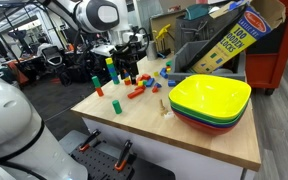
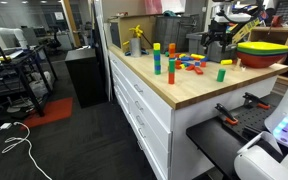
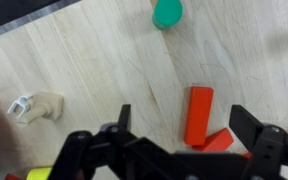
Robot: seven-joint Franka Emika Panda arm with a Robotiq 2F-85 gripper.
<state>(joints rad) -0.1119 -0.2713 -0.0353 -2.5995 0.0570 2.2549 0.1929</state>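
The top of the green cylinder [image 1: 116,103] [image 3: 167,12] standing near the table's edge is next for my gripper to go to and close on.
My gripper [image 3: 187,125] is open and hovers low over the wooden table [image 1: 134,125], seen in both exterior views [image 1: 127,62] [image 2: 216,45]. In the wrist view a long red block [image 3: 198,113] lies flat between the two fingers, untouched. A second red block [image 3: 220,140] lies slanted against its lower end. A green cylinder [image 3: 167,13] stands farther off at the top of the wrist view. Nothing is held.
A stack of bowls, yellow on top [image 1: 209,100] [image 2: 261,52], sits on the table near its edge. Several coloured blocks lie scattered [image 1: 136,94], some stacked upright [image 2: 171,65]. A small beige piece [image 3: 36,106] lies to the left. A wood-blocks box [image 1: 229,40] stands behind.
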